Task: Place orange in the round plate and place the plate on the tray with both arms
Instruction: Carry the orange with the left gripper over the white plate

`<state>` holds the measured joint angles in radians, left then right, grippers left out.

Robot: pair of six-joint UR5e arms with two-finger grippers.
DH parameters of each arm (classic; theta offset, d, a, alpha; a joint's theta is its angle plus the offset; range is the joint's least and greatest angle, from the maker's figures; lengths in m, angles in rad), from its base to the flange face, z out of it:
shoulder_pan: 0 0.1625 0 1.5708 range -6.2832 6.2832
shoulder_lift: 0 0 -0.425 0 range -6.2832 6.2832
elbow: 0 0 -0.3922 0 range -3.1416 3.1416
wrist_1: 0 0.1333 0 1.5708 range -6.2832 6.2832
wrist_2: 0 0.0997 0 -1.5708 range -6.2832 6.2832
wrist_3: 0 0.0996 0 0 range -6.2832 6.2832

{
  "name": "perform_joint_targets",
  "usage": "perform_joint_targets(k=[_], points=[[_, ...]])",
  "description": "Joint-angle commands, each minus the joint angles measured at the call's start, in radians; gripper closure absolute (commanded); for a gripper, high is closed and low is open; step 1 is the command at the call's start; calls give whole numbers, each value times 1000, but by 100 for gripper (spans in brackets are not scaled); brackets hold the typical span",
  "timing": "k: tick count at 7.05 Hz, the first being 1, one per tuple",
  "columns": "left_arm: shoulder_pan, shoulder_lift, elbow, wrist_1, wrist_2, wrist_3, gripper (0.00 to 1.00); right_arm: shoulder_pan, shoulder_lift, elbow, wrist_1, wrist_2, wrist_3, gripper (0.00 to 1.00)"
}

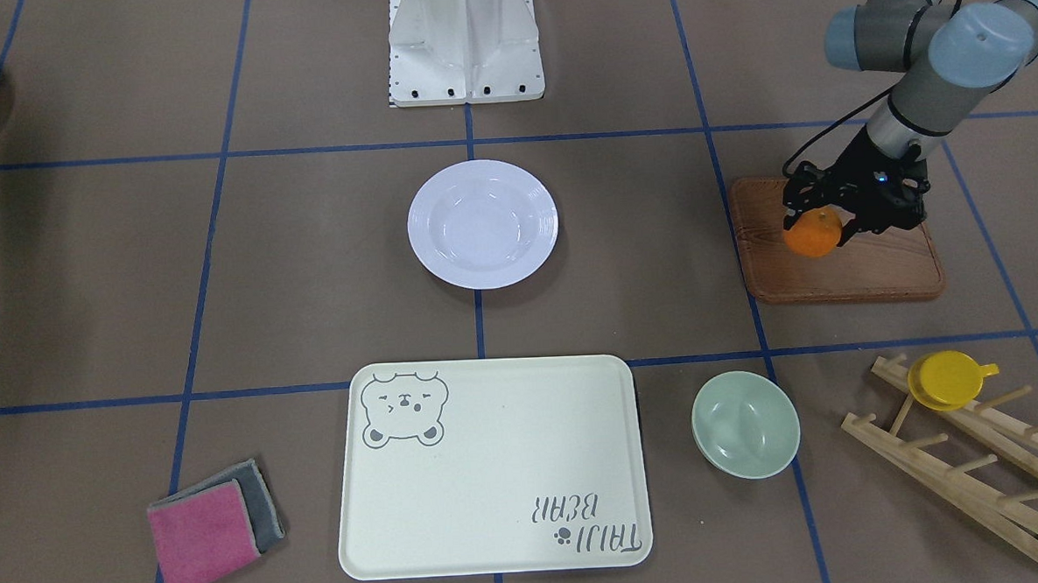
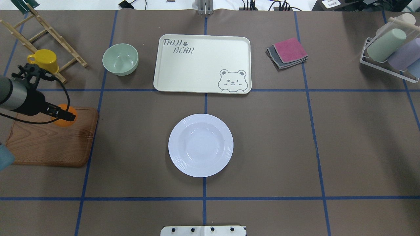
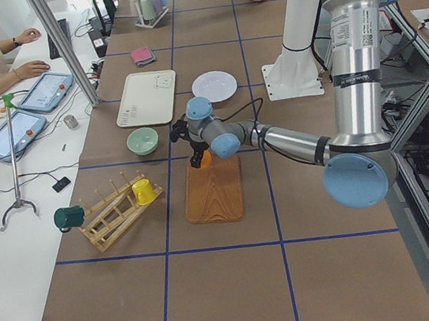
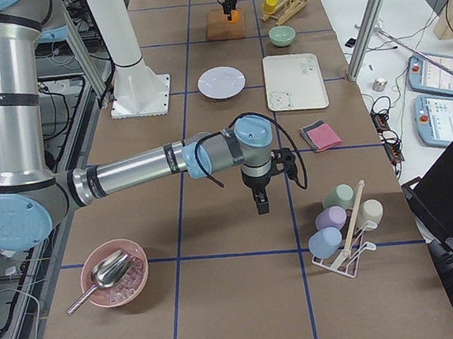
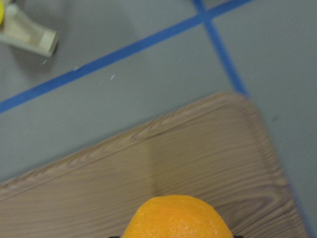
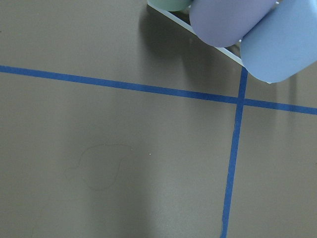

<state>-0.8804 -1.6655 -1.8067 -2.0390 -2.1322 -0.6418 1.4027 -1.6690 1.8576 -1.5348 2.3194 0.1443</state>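
Observation:
The robot's left gripper should release the orange in the middle of the empty white round plate [image 1: 479, 230].
The orange [image 1: 813, 235] sits between the black fingers of my left gripper [image 1: 818, 226], which is shut on it over the brown wooden board [image 1: 868, 267]. In the left wrist view the orange [image 5: 177, 218] fills the bottom centre with the board's grain behind it. The white round plate [image 2: 200, 145] lies empty at the table's middle. Beyond it lies the cream tray [image 2: 201, 64] with the bear drawing, also empty. My right gripper [image 4: 262, 207] hangs over bare table near the cup rack; I cannot tell whether it is open or shut.
A pale-green bowl [image 2: 120, 59] stands left of the tray. A wooden rack with a yellow cup [image 2: 42, 61] is at the far left. Folded pink and grey cloths [image 2: 287, 52] and a rack of pastel cups [image 2: 390, 49] are at the right. A person sits at the side desk.

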Motion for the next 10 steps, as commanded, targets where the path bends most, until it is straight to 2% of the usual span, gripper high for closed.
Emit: perform_joint_targets(k=[1, 2, 4, 5, 6, 7, 8, 9, 10], points=[[39, -258, -10, 249, 6, -169, 100, -4, 2, 0, -1, 0, 1, 0], [85, -364, -8, 363, 29, -235, 100, -5, 3, 0, 1, 0, 3, 0], [257, -535, 13, 492, 163, -423, 100, -7, 5, -1, -1, 0, 3, 0], [321, -616, 76, 497, 220, -508, 100, -8, 5, -1, -1, 0, 3, 0], [396, -714, 190, 494, 286, -572, 100, -8, 5, -1, -1, 0, 3, 0], [437, -773, 278, 481, 322, -597, 100, -8, 5, -1, -1, 0, 3, 0], [451, -772, 292, 471, 324, -598, 100, -8, 5, -1, -1, 0, 3, 0], [452, -766, 296, 450, 324, -592, 67, -8, 5, -3, -1, 0, 3, 0], [452, -766, 297, 450, 325, -590, 29, -8, 5, -3, -1, 0, 3, 0]])
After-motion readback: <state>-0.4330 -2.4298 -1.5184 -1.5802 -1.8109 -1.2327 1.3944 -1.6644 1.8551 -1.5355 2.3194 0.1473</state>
